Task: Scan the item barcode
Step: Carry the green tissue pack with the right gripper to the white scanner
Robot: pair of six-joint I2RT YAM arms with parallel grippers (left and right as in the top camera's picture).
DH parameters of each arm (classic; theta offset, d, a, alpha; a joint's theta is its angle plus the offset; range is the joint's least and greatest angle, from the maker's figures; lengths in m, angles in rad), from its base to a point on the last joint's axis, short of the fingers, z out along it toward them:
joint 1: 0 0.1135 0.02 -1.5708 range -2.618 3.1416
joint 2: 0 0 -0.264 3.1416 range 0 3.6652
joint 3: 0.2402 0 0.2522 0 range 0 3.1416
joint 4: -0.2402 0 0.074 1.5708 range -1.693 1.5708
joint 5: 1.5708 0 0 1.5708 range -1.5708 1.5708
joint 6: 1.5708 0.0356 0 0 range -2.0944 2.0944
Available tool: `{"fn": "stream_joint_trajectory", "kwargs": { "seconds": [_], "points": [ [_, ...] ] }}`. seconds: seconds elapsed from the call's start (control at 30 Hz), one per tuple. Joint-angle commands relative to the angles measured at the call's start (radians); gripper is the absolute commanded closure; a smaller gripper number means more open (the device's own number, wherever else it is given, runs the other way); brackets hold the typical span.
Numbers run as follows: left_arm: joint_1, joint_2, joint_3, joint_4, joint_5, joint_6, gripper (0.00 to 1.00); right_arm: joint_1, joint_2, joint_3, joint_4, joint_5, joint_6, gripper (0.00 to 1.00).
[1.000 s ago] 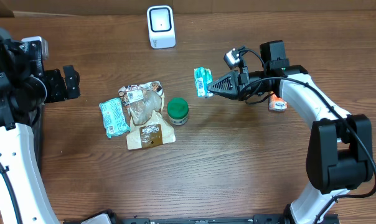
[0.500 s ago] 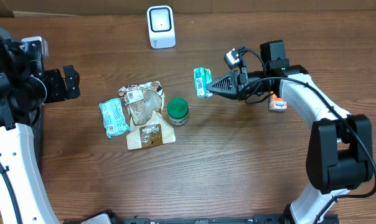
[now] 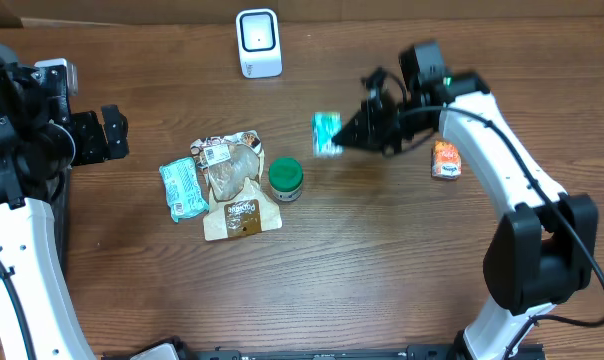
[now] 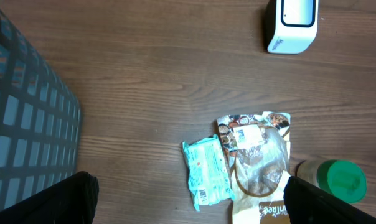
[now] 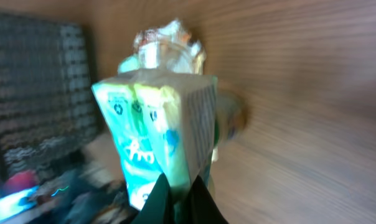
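Next, the right gripper releases the teal packet on the table [image 3: 435, 159] beside the orange packet.
A white barcode scanner [image 3: 259, 42] stands at the table's far edge, and it also shows top right in the left wrist view as the scanner [image 4: 292, 23]. My right gripper [image 3: 346, 132] is shut on a teal packet [image 3: 327, 132], which hangs above the table to the right of the scanner. In the right wrist view the teal packet [image 5: 157, 134] stands upright and blurred, pinched at its lower edge by the right gripper [image 5: 178, 194]. My left gripper [image 3: 108, 134] is open at the far left with nothing in it; the left gripper [image 4: 189, 186] hangs well above the table.
On the table lie a second teal packet [image 3: 183, 188], a brown snack pouch [image 3: 237, 186], a green-lidded jar [image 3: 285, 177] and an orange packet [image 3: 445, 159]. A grey grid basket [image 4: 26, 124] sits at the left edge.
My right arm has swung its wrist toward the back of the table. The held teal packet has turned and is now blurred with motion. The left arm has not moved.
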Motion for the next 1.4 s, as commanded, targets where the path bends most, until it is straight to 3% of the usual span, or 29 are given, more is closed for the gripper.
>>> {"fn": "stream_joint_trajectory", "kwargs": {
  "seconds": [0.0,0.23,0.5,0.7,0.8,1.0,1.37],
  "points": [
    [-0.001,-0.002,0.009,0.0,0.012,0.022,0.0,0.055,-0.032,0.217,-0.04,0.378,0.025,0.96],
    [-0.001,-0.002,0.009,0.0,0.012,0.022,0.0,0.162,0.087,0.568,-0.006,0.777,-0.049,0.96],
    [-0.001,-0.002,0.009,0.0,0.012,0.022,0.0,0.287,0.323,0.594,0.402,1.205,-0.46,0.96],
    [-0.001,-0.002,0.009,0.0,0.012,0.022,0.0,0.329,0.508,0.593,0.785,1.221,-0.775,0.96],
    [-0.001,-0.002,0.009,0.0,0.012,0.022,0.0,0.33,0.558,0.593,0.863,1.178,-0.856,0.96],
    [-0.001,-0.002,0.009,0.0,0.012,0.022,0.0,0.33,0.684,0.592,0.921,1.072,-1.203,0.96],
    [-0.001,-0.002,0.009,0.0,0.012,0.022,0.01,0.329,0.718,0.591,0.992,0.991,-1.212,0.96]
  ]
}}
